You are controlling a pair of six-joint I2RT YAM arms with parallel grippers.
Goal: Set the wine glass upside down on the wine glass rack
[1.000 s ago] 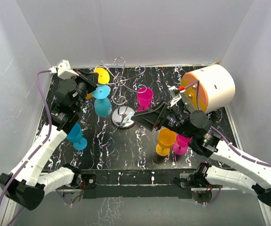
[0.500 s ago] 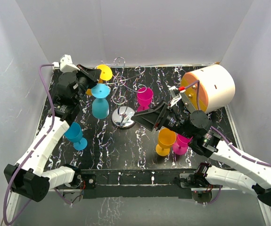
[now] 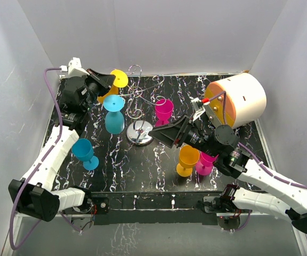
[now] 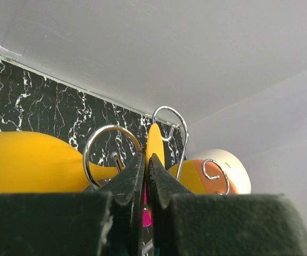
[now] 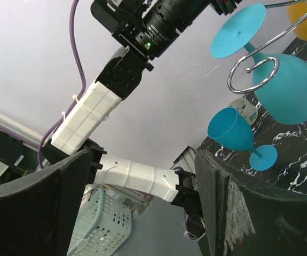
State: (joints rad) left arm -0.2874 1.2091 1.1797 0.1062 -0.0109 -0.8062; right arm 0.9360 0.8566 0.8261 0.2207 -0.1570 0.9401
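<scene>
Next, I close my right gripper on the orange glass's rim [image 3: 180,153], on the side away from the magenta glass standing beside it.
My left gripper [image 3: 106,81] is shut on the round foot of a yellow wine glass [image 3: 119,78], held upside down in the air beside the upper scroll arms of the wine glass rack [image 3: 139,133]. In the left wrist view the jaws [image 4: 147,156] pinch the foot edge-on; the yellow bowl [image 4: 30,160] lies left, behind a wire loop [image 4: 110,154]. A cyan glass [image 3: 115,118] hangs upside down on the rack. My right gripper [image 3: 154,135] is open and empty, high beside the rack.
A white-and-orange cylinder [image 3: 237,98] stands back right. A magenta glass [image 3: 164,109] is right of the rack. A cyan glass [image 3: 84,152] stands upright front left; an orange glass [image 3: 187,159] and a magenta glass [image 3: 206,162] stand under my right arm.
My left gripper has swung the yellow glass a little back, bringing its foot closer to the rack's top arms. The right arm has not moved.
</scene>
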